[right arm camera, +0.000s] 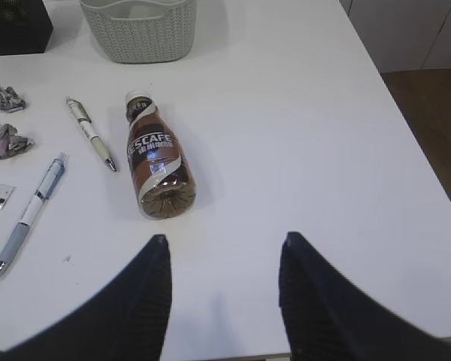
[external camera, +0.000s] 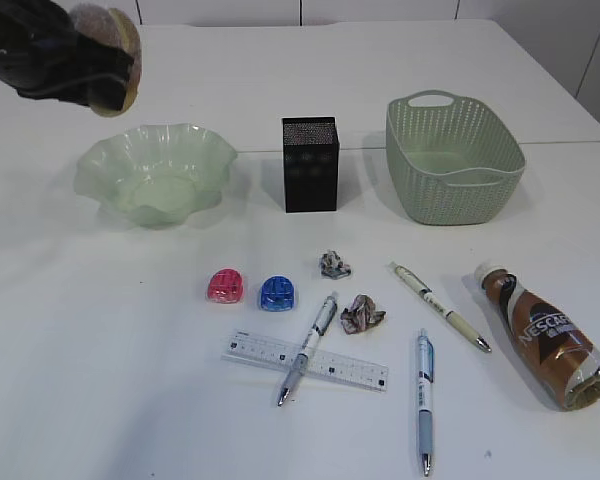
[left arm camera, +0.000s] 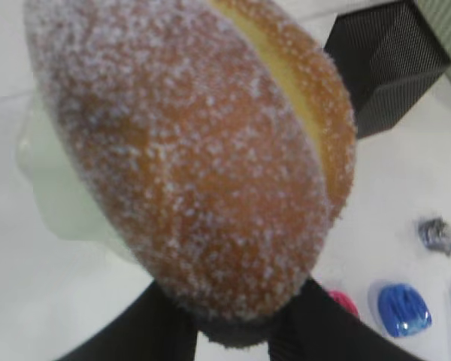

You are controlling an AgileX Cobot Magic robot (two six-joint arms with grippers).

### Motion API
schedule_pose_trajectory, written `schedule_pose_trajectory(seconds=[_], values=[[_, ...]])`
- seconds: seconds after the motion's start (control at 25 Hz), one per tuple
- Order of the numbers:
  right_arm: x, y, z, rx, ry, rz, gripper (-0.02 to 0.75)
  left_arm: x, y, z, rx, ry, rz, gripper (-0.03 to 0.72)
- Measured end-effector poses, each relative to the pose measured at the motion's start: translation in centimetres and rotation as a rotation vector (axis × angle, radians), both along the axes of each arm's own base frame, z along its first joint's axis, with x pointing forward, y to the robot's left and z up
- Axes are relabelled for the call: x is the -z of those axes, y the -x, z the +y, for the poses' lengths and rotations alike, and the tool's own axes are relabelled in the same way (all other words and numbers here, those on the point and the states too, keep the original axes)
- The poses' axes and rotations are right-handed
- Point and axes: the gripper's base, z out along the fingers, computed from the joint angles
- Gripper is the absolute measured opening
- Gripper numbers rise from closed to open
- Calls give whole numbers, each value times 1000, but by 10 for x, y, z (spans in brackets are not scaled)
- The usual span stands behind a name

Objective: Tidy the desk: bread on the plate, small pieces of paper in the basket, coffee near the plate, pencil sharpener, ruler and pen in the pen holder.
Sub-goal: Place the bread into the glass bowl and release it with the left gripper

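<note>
I need to release the bread from my left gripper in the hollow of the green wavy plate (external camera: 175,182), slightly toward the pen holder.
My left gripper (external camera: 105,70) is shut on the sugar-dusted bread (external camera: 115,50), held in the air up and to the left of the green wavy plate (external camera: 155,170). In the left wrist view the bread (left arm camera: 195,150) fills the frame between the fingers (left arm camera: 158,331). The coffee bottle (external camera: 545,335) lies on its side at the right. My right gripper (right arm camera: 222,241) hangs open and empty, well back from the bottle (right arm camera: 156,162). Two paper balls (external camera: 333,264) (external camera: 362,313), a pink (external camera: 225,286) and a blue sharpener (external camera: 276,293), the ruler (external camera: 260,352) and three pens (external camera: 310,345) (external camera: 442,306) (external camera: 424,398) lie on the table.
The black mesh pen holder (external camera: 310,165) stands between the plate and the pale green basket (external camera: 450,160). One pen lies across the ruler. The table's right edge (right arm camera: 406,120) drops to a wooden floor.
</note>
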Motion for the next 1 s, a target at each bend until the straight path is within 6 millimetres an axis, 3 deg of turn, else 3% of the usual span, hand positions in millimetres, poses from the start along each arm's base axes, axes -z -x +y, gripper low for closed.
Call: schedule_pose_trajectory(seconds=[0.16,0.36,0.68,1.0], values=[[0,0,0,0,0,0,377,5,-19,-5,1,-4,-13,157],[0,0,0,0,0,0,377,32,-47,-11,-3,-21,37,158],[0,0,0,0,0,0,377,62,-83,5,-58,-32,97,158],[0,0,0,0,0,0,377,95,-108,1,-58,-54,188,160]])
